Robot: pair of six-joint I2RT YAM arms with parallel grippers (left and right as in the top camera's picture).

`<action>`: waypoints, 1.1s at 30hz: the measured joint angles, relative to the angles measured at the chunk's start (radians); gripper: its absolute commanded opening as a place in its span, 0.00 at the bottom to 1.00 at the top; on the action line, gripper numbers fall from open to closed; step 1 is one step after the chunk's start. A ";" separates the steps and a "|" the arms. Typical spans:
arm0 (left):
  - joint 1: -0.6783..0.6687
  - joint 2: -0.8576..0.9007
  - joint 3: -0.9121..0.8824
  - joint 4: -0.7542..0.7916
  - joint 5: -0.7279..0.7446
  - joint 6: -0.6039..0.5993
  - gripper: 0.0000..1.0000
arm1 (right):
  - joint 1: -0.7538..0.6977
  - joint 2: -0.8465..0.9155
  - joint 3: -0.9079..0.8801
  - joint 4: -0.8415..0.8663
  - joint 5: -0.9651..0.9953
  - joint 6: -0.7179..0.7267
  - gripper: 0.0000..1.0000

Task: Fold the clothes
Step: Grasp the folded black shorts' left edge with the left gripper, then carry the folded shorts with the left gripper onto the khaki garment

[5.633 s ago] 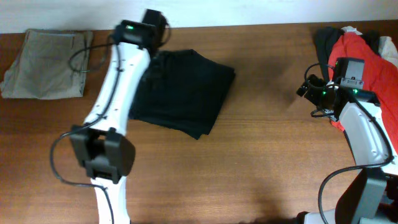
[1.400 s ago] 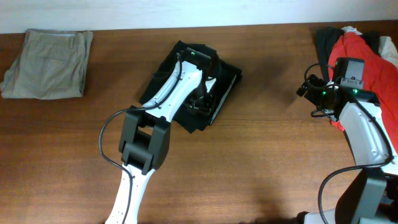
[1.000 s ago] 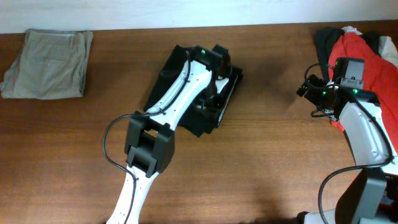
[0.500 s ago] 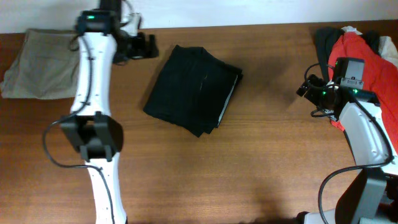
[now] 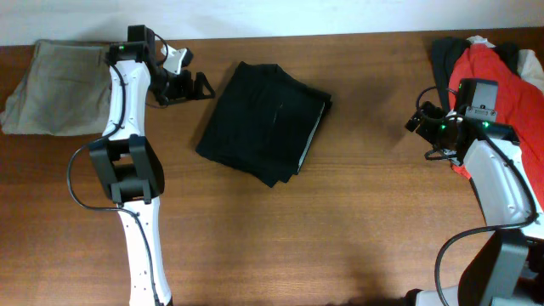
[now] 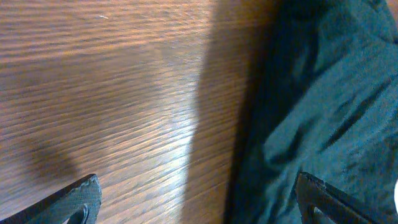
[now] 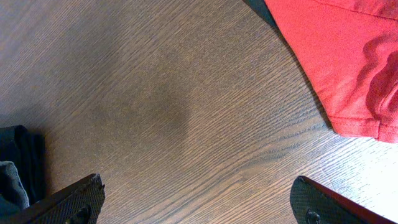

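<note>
The robot's left gripper should next grasp the black garment by the middle of its edge (image 5: pixel 223 99) (image 6: pixel 258 162) that faces the khaki garment.
A black garment (image 5: pixel 265 123) lies folded at the table's middle back; in the left wrist view its dark cloth (image 6: pixel 323 106) fills the right side. My left gripper (image 5: pixel 191 81) (image 6: pixel 199 205) hangs open just left of that garment, one fingertip over bare wood and the other over the cloth edge, with nothing between them. A folded khaki garment (image 5: pixel 59 85) rests at the far left. A pile with a red garment (image 5: pixel 501 76) (image 7: pixel 336 56) sits at the far right. My right gripper (image 5: pixel 418 119) (image 7: pixel 199 205) stands open over bare wood, left of the red cloth.
The wooden table (image 5: pixel 340 221) runs wide toward the front. Dark cloth (image 5: pixel 442 55) lies under the red garment, and a dark bit of fabric (image 7: pixel 12 168) shows at the right wrist view's left edge. The wall borders the table's back.
My left gripper let go of the black garment, opened, and swung off it to the left. The black garment stays folded in place. The right arm has not moved.
</note>
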 measured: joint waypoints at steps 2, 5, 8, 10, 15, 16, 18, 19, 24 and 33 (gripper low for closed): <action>-0.007 0.021 0.000 -0.002 0.050 0.016 0.99 | 0.000 0.000 0.000 0.000 0.000 0.000 0.99; -0.033 0.039 0.013 -0.020 0.108 0.031 0.99 | 0.000 0.000 0.000 0.000 0.000 0.000 0.99; -0.086 0.051 0.026 -0.046 0.144 0.048 0.99 | 0.000 0.000 0.000 0.000 0.000 0.000 0.99; -0.125 0.052 0.026 -0.052 0.148 0.051 0.62 | 0.000 0.000 0.000 0.000 0.000 0.000 0.99; -0.137 0.077 0.026 -0.055 0.090 0.056 0.01 | 0.000 0.000 0.000 0.000 0.000 0.000 0.99; -0.137 0.081 0.026 -0.056 0.084 0.058 0.01 | 0.000 0.000 0.000 0.000 0.000 0.000 0.99; -0.137 0.086 0.026 -0.058 0.082 0.055 0.01 | 0.000 0.000 0.000 0.000 0.000 0.000 0.99; -0.136 0.087 0.039 -0.075 0.071 0.053 0.01 | 0.000 0.000 0.000 0.000 0.000 0.000 0.99; -0.092 0.128 0.309 -0.205 -0.102 0.012 0.01 | 0.000 0.000 0.000 0.000 0.000 0.000 0.99; 0.107 0.130 0.468 -0.235 -0.270 -0.016 0.01 | 0.000 0.000 0.000 0.000 0.000 0.000 0.99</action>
